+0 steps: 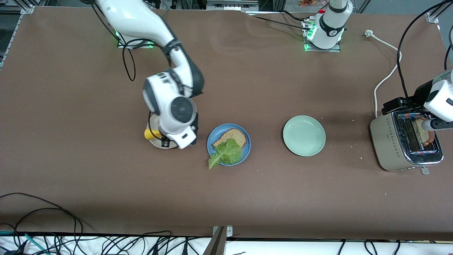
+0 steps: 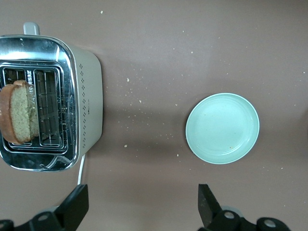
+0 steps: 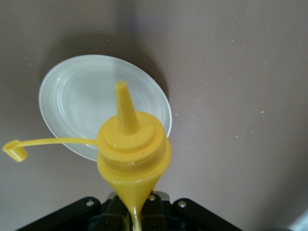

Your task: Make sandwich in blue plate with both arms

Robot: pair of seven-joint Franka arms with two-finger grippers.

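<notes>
I will next move my left gripper to the slice of toast that stands in the toaster and close it on the toast slice's top crust (image 1: 429,131) (image 2: 6,114).
The blue plate (image 1: 245,147) holds one slice of brown toast (image 1: 233,136) with a green lettuce leaf (image 1: 225,154) lying over its near edge and hanging off the rim. A second toast slice (image 2: 19,119) stands in the toaster (image 2: 86,103). My right gripper (image 1: 165,141) hangs over a beige plate (image 3: 77,101), shut on a yellow squeeze bottle (image 3: 134,154) whose nozzle is uncapped. My left gripper (image 2: 142,209) is open and holds nothing. It is up over the table beside the toaster, toward the pale green plate (image 2: 222,128).
The pale green plate (image 1: 303,135) is bare and sits between the blue plate and the toaster (image 1: 389,145). The bottle's cap (image 3: 14,150) dangles on its strap. A white cord (image 1: 385,76) runs from the toaster toward the left arm's base. Crumbs lie near the toaster.
</notes>
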